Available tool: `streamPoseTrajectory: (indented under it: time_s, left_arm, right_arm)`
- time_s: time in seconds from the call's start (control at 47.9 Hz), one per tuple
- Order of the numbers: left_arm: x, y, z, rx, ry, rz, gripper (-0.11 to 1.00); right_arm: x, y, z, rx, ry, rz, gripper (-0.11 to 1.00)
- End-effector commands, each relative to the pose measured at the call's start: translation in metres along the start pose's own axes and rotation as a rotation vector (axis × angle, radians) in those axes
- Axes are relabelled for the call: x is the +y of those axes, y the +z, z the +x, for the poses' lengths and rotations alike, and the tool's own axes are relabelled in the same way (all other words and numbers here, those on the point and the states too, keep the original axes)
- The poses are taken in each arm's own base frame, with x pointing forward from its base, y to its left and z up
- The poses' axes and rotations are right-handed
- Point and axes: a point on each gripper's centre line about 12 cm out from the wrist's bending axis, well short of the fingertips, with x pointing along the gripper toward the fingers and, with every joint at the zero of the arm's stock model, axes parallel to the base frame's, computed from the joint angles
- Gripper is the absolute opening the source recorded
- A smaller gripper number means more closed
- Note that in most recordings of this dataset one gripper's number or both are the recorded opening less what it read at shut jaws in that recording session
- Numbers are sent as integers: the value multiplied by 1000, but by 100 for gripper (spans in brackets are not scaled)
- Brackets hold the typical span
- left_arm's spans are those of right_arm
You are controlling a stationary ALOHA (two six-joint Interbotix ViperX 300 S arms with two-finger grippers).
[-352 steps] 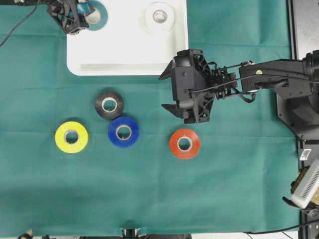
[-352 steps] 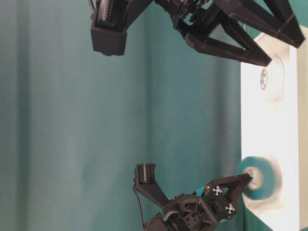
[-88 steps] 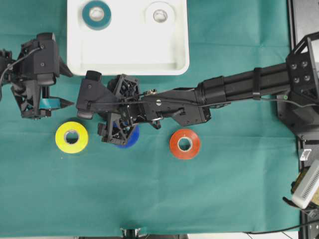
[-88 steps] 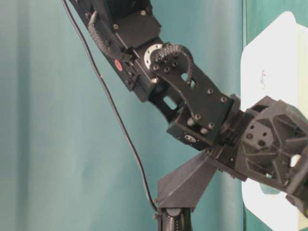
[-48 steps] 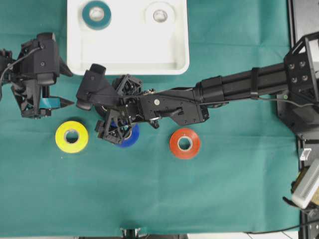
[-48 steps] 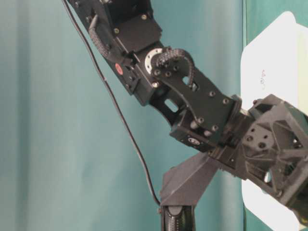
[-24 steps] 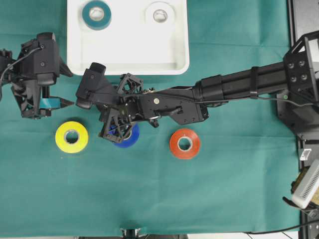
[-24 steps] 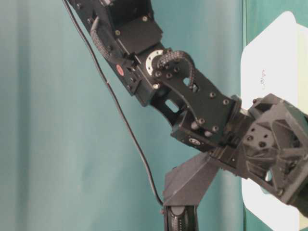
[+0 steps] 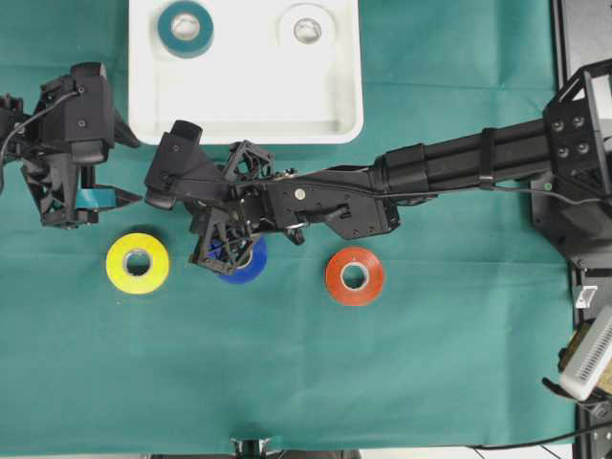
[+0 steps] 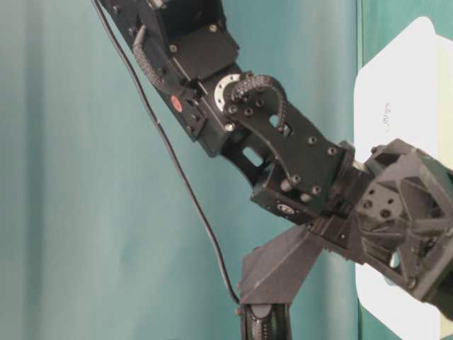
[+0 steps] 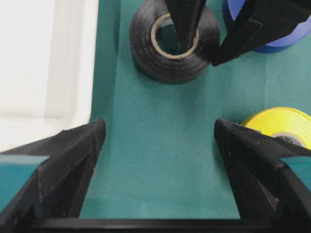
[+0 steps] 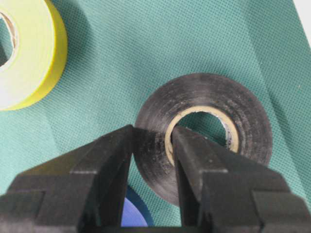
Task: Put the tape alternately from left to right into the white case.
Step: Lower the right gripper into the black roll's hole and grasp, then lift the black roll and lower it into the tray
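I should release the black tape from my right gripper on the white case's bare bottom (image 9: 240, 97), closer to the case's front side than the teal tape.
The black tape (image 12: 243, 111) lies flat on the green cloth. My right gripper (image 12: 153, 133) is shut on its wall, one finger inside the pale core and one outside. From overhead the right gripper (image 9: 215, 222) covers that roll. Next to it lie the blue tape (image 9: 251, 271), the yellow tape (image 9: 137, 262) and the red-orange tape (image 9: 354, 275). Teal tape (image 9: 185, 28) and white tape (image 9: 306, 29) rest in the white case (image 9: 249, 105). My left gripper (image 9: 134, 170) stands open and holds nothing, left of the case's near corner.
The right arm stretches across the cloth from the right edge and fills the table-level view, with the case's rim (image 10: 396, 85) behind it. In the left wrist view, bare cloth lies between the open fingers, the case wall (image 11: 92, 58) to their left.
In the last second my right gripper has closed on the black tape's wall and shifted slightly. The left arm and the other rolls have not moved.
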Motion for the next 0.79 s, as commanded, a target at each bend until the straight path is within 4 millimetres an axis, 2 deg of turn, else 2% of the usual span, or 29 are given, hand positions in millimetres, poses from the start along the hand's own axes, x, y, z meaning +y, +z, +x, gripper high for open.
streamPoseTrajectory:
  time_s: [0.0,0.23,0.606,0.773]
  left_arm:
    - [-1,12,-3,-37,-4,0,100]
    - [-1,13,-3,-38,-4,0,100]
    - [-2,13,-4,-41,-4,0,100]
    - [-2,12,-3,-38,-5,1,100]
  right_arm:
    - [12,17,-24,-58,42,-2,0]
    - [19,25,-52,-83,55,-9,0]
    - [16,27,-62,-78,25,-20,0]
    - [5,33,-68,-83,-30,-43,0]
